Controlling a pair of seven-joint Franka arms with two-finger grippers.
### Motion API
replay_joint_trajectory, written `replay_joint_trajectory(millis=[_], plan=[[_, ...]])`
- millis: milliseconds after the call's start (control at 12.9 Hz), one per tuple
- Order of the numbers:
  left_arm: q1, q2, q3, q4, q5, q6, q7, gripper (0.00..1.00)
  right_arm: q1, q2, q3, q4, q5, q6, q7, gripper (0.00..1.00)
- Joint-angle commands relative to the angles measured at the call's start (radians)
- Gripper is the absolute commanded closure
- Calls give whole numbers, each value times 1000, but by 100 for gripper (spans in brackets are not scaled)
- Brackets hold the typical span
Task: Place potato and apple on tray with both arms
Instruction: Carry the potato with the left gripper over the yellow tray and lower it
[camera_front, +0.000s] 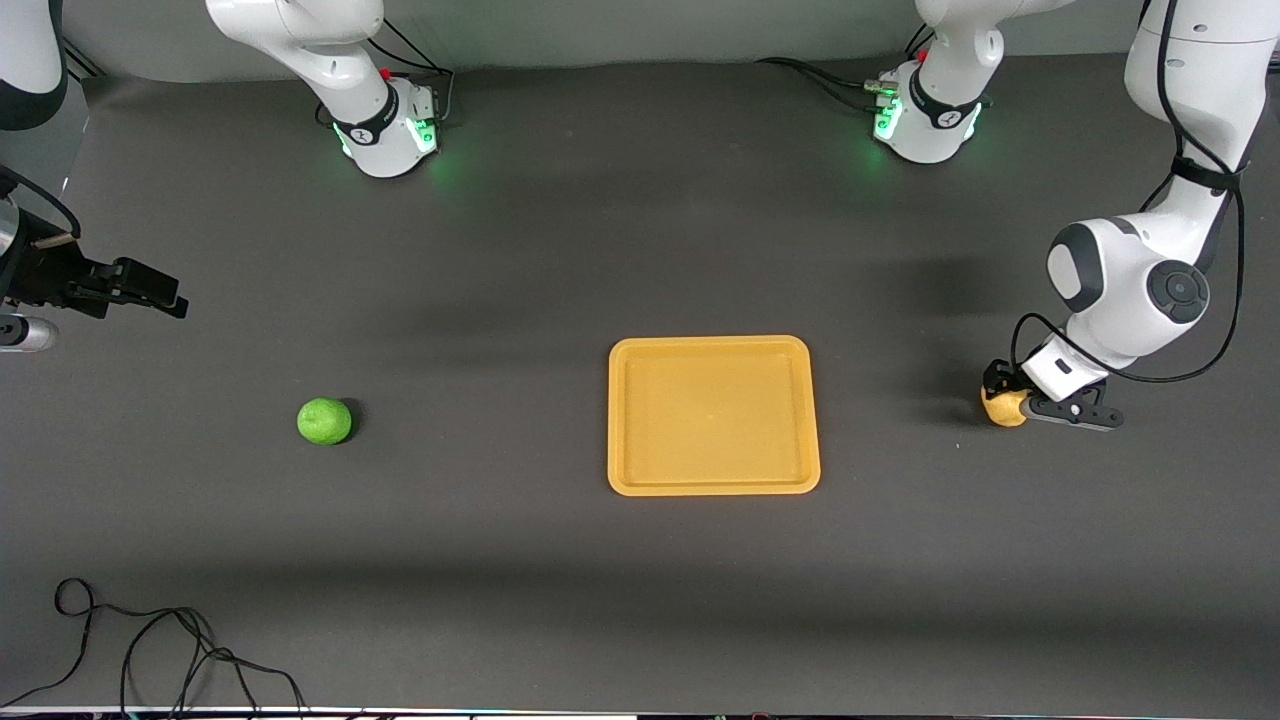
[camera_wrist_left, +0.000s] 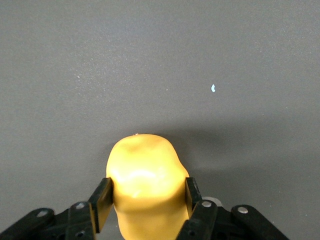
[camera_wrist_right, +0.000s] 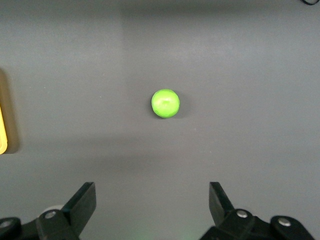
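Next, my left gripper sets the potato down inside the orange-yellow tray (camera_front: 774, 420), near the middle of the tray's edge closest to that gripper. The potato is still held above the dark table.
The yellow-tan potato (camera_front: 1005, 409) is held above the dark table toward the left arm's end, in line with the tray. My left gripper (camera_front: 1003, 398) is shut on the potato (camera_wrist_left: 145, 175), one black finger (camera_wrist_left: 102, 200) pressed on each side. The orange-yellow tray (camera_front: 712, 343) lies bare in the middle of the table. The green apple (camera_front: 324, 421) sits toward the right arm's end. My right gripper (camera_front: 160, 296) hangs open above the table near that end, apart from the apple (camera_wrist_right: 165, 103), with nothing between its fingers (camera_wrist_right: 82, 202). A corner of the tray (camera_wrist_right: 2, 130) shows in the right wrist view.
A loose black cable (camera_front: 150, 640) lies curled near the front edge at the right arm's end. Both arm bases (camera_front: 390, 130) stand along the edge farthest from the front camera.
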Motion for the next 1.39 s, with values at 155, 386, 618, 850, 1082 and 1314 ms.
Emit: replay_joint_trajectory(millis=[155,386,618,850,1082,1314], plan=[[-118,-52,-10,36,-14,-80,-217,63,8,10,-6,22,-7,-15,-18,0],[-273,-81,-10,140,-14,-257,-491,63,8,10,-6,22,-9,-15,-19,0],[-443,-46,-10,258,-14,-322,-778,63,8,10,-7,22,-9,-15,-19,0],[-554,38,-10,330,-12,-276,-958,63,8,11,-8,22,-9,-15,-19,0],[-606,153,-8,347,-1,-112,-1044,63,8,11,-8,22,-9,-15,-19,0],[-636,236,-7,349,-1,17,-1090,63,8,11,-8,22,-9,-15,-19,0]])
